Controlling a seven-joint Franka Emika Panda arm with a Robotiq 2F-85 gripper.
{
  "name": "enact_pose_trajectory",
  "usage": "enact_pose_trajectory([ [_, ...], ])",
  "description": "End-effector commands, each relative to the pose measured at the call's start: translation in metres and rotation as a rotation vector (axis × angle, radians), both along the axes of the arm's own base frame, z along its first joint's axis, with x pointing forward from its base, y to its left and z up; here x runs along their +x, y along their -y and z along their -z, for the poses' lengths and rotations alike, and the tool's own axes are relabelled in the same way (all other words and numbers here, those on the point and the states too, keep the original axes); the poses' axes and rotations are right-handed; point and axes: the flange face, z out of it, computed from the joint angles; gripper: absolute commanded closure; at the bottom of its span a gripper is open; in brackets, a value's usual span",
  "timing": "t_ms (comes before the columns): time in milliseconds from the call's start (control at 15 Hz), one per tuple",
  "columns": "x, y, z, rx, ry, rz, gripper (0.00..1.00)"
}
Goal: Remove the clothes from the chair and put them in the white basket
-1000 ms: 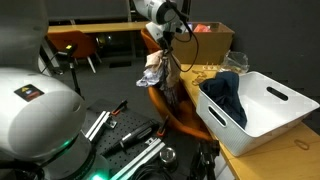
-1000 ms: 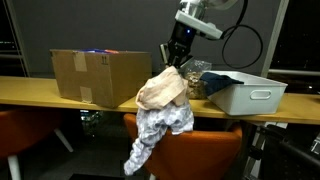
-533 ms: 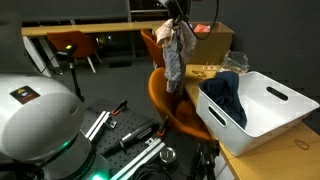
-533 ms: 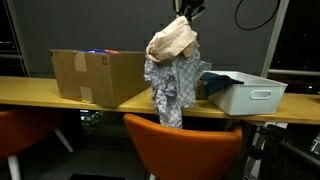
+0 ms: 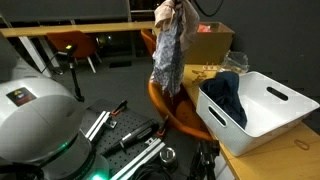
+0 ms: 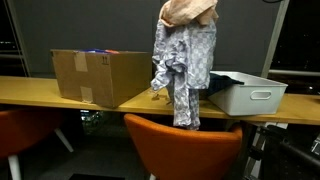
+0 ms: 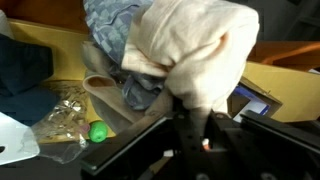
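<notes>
My gripper is going to the white basket with the cream cloth. It will let the cloth go on top of the dark blue garment (image 5: 241, 111).
A bundle of clothes hangs in the air: a cream garment (image 6: 188, 10) on top and a blue-grey patterned one (image 6: 183, 62) trailing below, above the orange chair (image 6: 185, 150). In an exterior view the clothes (image 5: 168, 45) hang left of the white basket (image 5: 268, 110), which holds a dark blue garment (image 5: 226, 92). My gripper (image 7: 192, 118) is shut on the cream cloth (image 7: 195, 50) in the wrist view. The gripper itself is out of the top of both exterior views.
A cardboard box (image 6: 92, 76) stands on the long wooden table (image 6: 40, 93); the basket (image 6: 245, 93) sits on it too. A plastic bag (image 7: 58, 112) and a green ball (image 7: 97, 131) lie on the table. Another orange chair (image 5: 75, 45) stands behind.
The gripper has risen with the clothes, from well above the chair back to above the frame's top. The patterned garment now hangs free, clear of the chair.
</notes>
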Motion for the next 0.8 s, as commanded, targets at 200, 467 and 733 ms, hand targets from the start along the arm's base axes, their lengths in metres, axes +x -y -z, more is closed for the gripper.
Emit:
enact_pose_trajectory([
  [200, -0.052, 0.158, -0.004, -0.095, -0.027, 0.236, 0.96],
  [467, -0.079, 0.248, -0.032, -0.169, -0.006, 0.386, 0.96],
  [733, -0.089, 0.282, -0.077, -0.232, 0.045, 0.465, 0.96],
])
